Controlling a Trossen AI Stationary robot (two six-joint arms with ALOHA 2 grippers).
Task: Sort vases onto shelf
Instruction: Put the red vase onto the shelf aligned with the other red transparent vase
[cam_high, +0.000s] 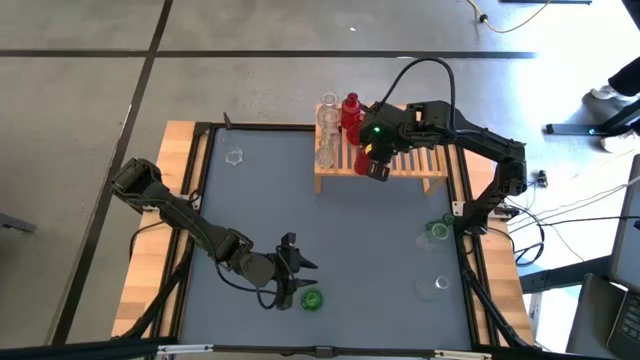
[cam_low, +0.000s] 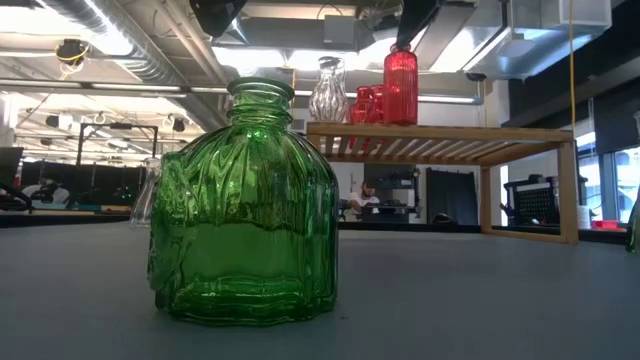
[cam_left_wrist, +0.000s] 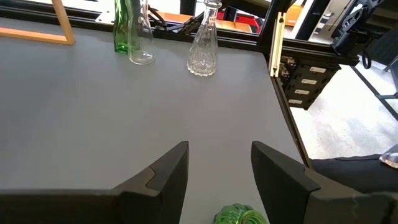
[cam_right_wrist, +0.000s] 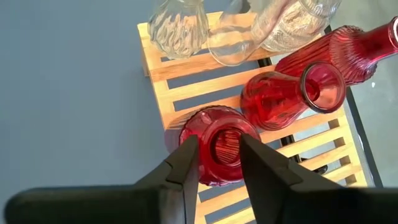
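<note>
The front red vase is far from the clear vase, so my right gripper should pinch its rim (cam_right_wrist: 226, 172) and slide it closer before leaving.
My right gripper (cam_right_wrist: 218, 147) hangs over the light-wood slatted shelf (cam_high: 400, 163) at the table's far side, open over a red vase (cam_right_wrist: 214, 163) that stands on the slats. Two more red vases (cam_right_wrist: 281, 94) and several clear ones (cam_right_wrist: 179, 28) stand on the shelf beside it. My left gripper (cam_left_wrist: 217, 153) is open over the table's near middle (cam_high: 297, 260), touching nothing. A squat green vase (cam_high: 311, 298) stands upright on the mat just below it; only its mouth (cam_left_wrist: 240, 215) shows in the left wrist view. It fills the low view (cam_low: 245, 215). My right gripper does not hold the red vase; its two fingers (cam_right_wrist: 186, 163) are parted at the mouth. The fingers come from above, pointing down. The vase stands upright with its base on the shelf's slats.
A green vase (cam_high: 437, 230) and a clear one (cam_left_wrist: 142, 37) stand near the table's right edge, another clear one (cam_high: 441, 285) nearer. A clear vase (cam_high: 234, 157) stands at the far left. Grey mat lies bare between them. Wooden borders (cam_high: 150, 270) frame the table.
</note>
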